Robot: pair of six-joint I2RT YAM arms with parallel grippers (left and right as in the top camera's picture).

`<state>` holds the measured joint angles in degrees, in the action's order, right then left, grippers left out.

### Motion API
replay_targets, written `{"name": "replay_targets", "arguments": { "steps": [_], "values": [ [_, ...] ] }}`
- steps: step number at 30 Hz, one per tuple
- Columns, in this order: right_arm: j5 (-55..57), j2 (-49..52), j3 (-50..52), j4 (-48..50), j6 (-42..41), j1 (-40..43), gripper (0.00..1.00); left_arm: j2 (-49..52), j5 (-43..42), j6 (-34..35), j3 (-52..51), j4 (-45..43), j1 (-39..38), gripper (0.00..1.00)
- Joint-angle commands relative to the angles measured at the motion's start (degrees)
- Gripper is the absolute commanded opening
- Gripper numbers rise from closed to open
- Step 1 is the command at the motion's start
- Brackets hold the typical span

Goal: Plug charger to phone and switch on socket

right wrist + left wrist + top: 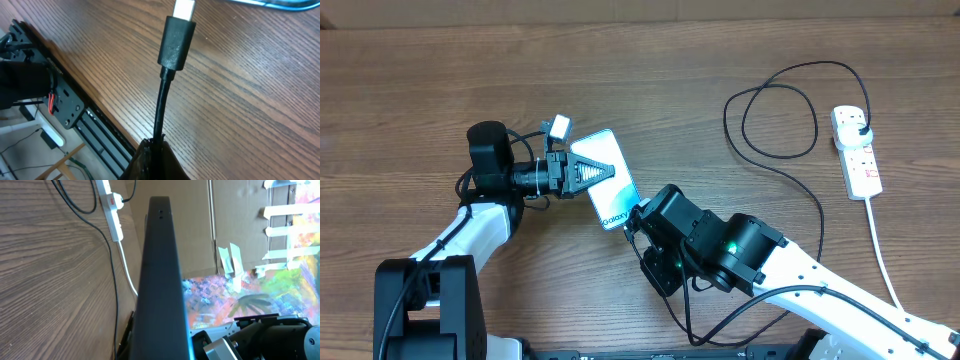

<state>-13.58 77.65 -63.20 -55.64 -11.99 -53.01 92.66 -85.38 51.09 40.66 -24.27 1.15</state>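
The black connector is free to tilt while my right gripper holds the thin cable, so I should grip the connector's body [177, 44] before I push it into the phone.
My left gripper [588, 170] is shut on the phone [605, 180] and holds it tilted above the table, lit blue screen up, "Galaxy" end toward my right gripper. The left wrist view shows the phone's dark edge [160, 275]. My right gripper [642, 216] is shut on the charger cable [161, 112] just behind its black connector [176, 42]. The metal tip points at the phone's lower end, a small gap away. The cable [790, 175] loops to its plug [861, 129] in the white socket strip [857, 150] at the right, which also shows in the left wrist view [112, 210].
The strip's thick white cord [885, 260] runs toward the table's front right. The black cable's loops [775, 110] lie on the wood between the phone and the strip. The table's front edge and a black rail [75, 107] show in the right wrist view.
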Motion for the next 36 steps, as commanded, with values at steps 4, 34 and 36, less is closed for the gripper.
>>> {"name": "replay_targets", "arguments": {
  "steps": [4, 34, 36],
  "values": [
    [1.14, -0.15, 0.26, 0.07, -0.24, -0.13, 0.04, -0.13, -3.3, 0.09, 1.07, -0.46, 0.33, 0.04],
    [2.43, -0.15, 0.26, 3.74, -0.2, -0.13, 0.21, -0.13, -5.09, -2.71, 1.07, -0.44, 0.33, 0.04],
    [2.4, -0.15, 0.26, 3.52, -0.22, -0.13, 0.3, -0.13, -5.07, -2.84, 1.07, -0.46, 0.33, 0.04]
  ]
}}
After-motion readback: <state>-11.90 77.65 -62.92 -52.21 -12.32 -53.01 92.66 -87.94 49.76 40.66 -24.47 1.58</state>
